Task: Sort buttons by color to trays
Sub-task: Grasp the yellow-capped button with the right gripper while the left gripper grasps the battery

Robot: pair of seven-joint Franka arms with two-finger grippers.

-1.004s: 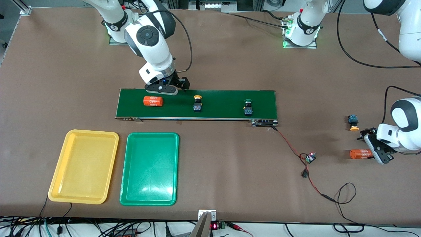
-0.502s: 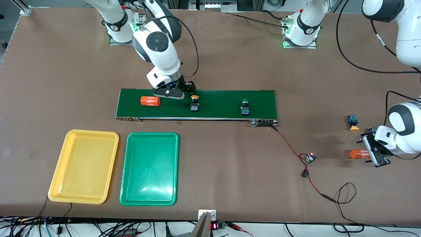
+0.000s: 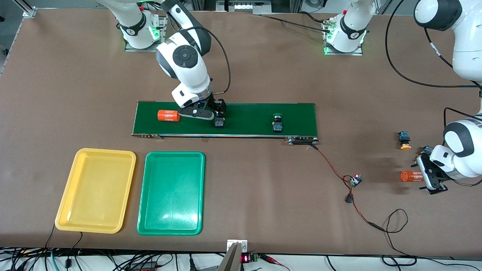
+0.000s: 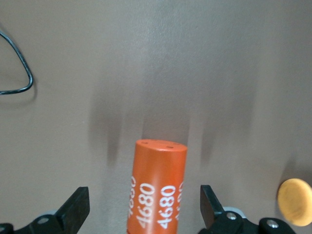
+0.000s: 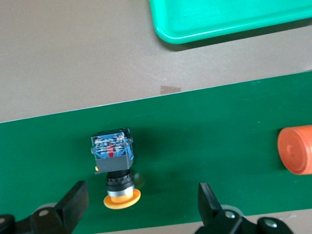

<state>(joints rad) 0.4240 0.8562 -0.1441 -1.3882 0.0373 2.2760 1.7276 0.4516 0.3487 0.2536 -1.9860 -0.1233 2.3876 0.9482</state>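
Note:
The yellow-capped button is lying on the dark-green belt. Next, my right gripper closes on its blue body [image 3: 219, 122] [image 5: 113, 149].
On the dark-green belt [image 3: 248, 113] a yellow-capped button [image 3: 219, 122] lies on its side under my right gripper [image 3: 216, 113]. In the right wrist view this button [image 5: 113, 161] lies between the open fingers of the right gripper [image 5: 141, 204], nearer one finger [image 5: 73, 201]. A green-capped button [image 3: 278, 124] lies farther along the belt, toward the left arm's end. A second yellow-capped button [image 3: 404, 140] lies on the table near my left gripper [image 3: 421, 175]. The left gripper [image 4: 144, 209] is open astride an orange cylinder [image 4: 157, 185]. The yellow tray [image 3: 105, 152] and the green tray [image 3: 175, 153] are empty.
A second orange cylinder [image 3: 168, 115] lies on the belt at the right arm's end. A red-black cable with a small board [image 3: 354, 180] runs from the belt's end to the table's near edge. A blue button body [image 3: 426, 149] peeks out beside the left wrist.
The belt has carried the cylinder and both buttons toward the right arm's end. My right gripper has moved over the yellow-capped button. My left gripper has shifted along the orange cylinder on the table.

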